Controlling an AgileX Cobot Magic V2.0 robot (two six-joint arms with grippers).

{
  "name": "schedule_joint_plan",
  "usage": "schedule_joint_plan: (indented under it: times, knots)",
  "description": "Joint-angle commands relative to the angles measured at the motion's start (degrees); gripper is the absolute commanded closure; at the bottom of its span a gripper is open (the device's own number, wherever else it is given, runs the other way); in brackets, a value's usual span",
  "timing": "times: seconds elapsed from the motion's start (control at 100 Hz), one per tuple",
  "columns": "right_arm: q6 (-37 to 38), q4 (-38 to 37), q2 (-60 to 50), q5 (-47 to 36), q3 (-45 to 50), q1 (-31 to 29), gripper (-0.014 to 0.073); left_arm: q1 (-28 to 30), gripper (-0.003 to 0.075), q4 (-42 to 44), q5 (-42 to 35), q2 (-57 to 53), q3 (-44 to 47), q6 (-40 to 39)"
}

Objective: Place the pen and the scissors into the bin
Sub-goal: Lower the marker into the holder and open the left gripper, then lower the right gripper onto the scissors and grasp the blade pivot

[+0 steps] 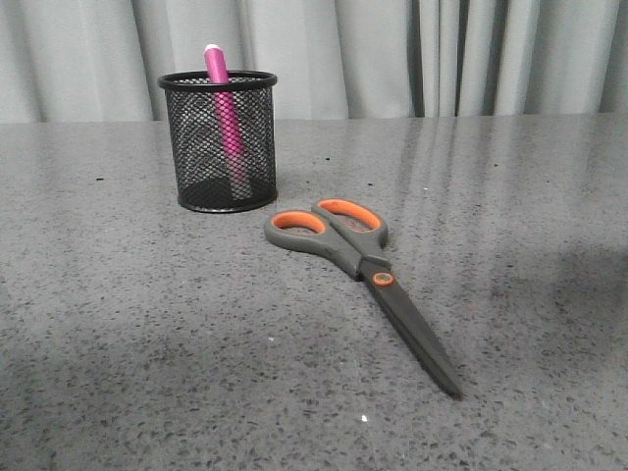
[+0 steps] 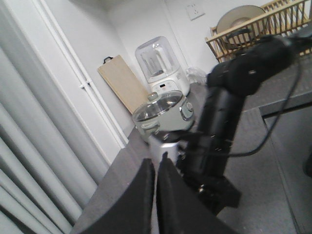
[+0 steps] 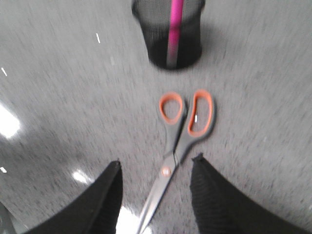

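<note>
I should next close my right gripper across the grey handle base (image 1: pixel 369 259) (image 3: pixel 176 152) of the scissors, between the orange pivot and the finger loops.
The black mesh bin (image 1: pixel 219 140) stands upright at the back left of the table, with the pink pen (image 1: pixel 225 108) standing inside it. The scissors (image 1: pixel 360 260) lie flat and closed in front of the bin, handles toward it, blades pointing to the near right. In the right wrist view my right gripper (image 3: pixel 157 164) is open above the scissors (image 3: pixel 181 134), its fingers either side of the pivot, with the bin (image 3: pixel 168 30) and pen (image 3: pixel 174 30) beyond. My left gripper (image 2: pixel 155 162) is shut and empty, pointing across the table toward the other arm. Neither gripper shows in the front view.
The grey speckled table (image 1: pixel 147 324) runs back to grey curtains (image 1: pixel 392 54). The left wrist view shows the other arm (image 2: pixel 229 117), a cooker pot (image 2: pixel 161 114), a blender (image 2: pixel 158 66) and a dish rack (image 2: pixel 258 24) off to the side.
</note>
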Motion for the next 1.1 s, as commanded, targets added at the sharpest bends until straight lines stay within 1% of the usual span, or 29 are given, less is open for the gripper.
schedule_joint_plan:
  times: [0.0,0.11,0.16,0.28,0.34,0.52,0.65,0.8,0.85,1.02,1.09]
  knots:
    - [0.0,0.3,5.4,1.8,-4.2,0.1,0.0296,-2.4,0.0739,2.9,-3.5,-2.8,-1.1,-4.8]
    - [0.0,0.3,11.2,3.8,-6.8,0.1,0.0291,-4.3,0.0739,6.2,-4.2,-6.0,0.9,-8.2]
    - [0.0,0.3,13.8,4.9,-7.9,0.1,0.027,-4.5,0.0739,6.6,-4.2,-7.0,2.1,-9.0]
    - [0.0,0.5,18.3,8.4,-10.5,0.1,0.0155,-4.6,0.0739,6.3,-4.2,-9.9,6.1,-9.4]
    - [0.4,1.2,20.1,9.6,-11.7,0.1,0.0127,-4.6,0.0739,6.4,-4.6,-10.9,7.8,-9.4]
    - [3.1,1.3,24.2,11.1,-12.8,0.1,0.0127,-4.8,0.0739,6.4,-6.8,-13.0,12.3,-9.4]
    - [4.9,1.4,26.3,11.1,-12.9,1.2,0.0127,-7.2,0.0739,6.4,-7.8,-13.0,13.7,-9.4]
    - [8.7,-2.5,28.1,10.6,-12.9,4.1,0.0127,-8.7,0.0739,8.0,-8.3,-13.0,13.8,-9.4]
    - [11.1,-4.6,28.8,9.9,-12.9,4.8,0.0127,-9.2,0.0739,9.0,-8.3,-13.0,13.8,-9.4]
    - [17.7,-8.2,30.3,8.3,-12.9,4.9,0.0127,-11.0,0.0739,9.3,-8.3,-13.0,13.8,-9.4]
    - [18.4,-8.2,30.9,7.3,-12.9,4.9,0.0127,-11.6,0.0739,9.3,-8.3,-13.0,13.8,-9.4]
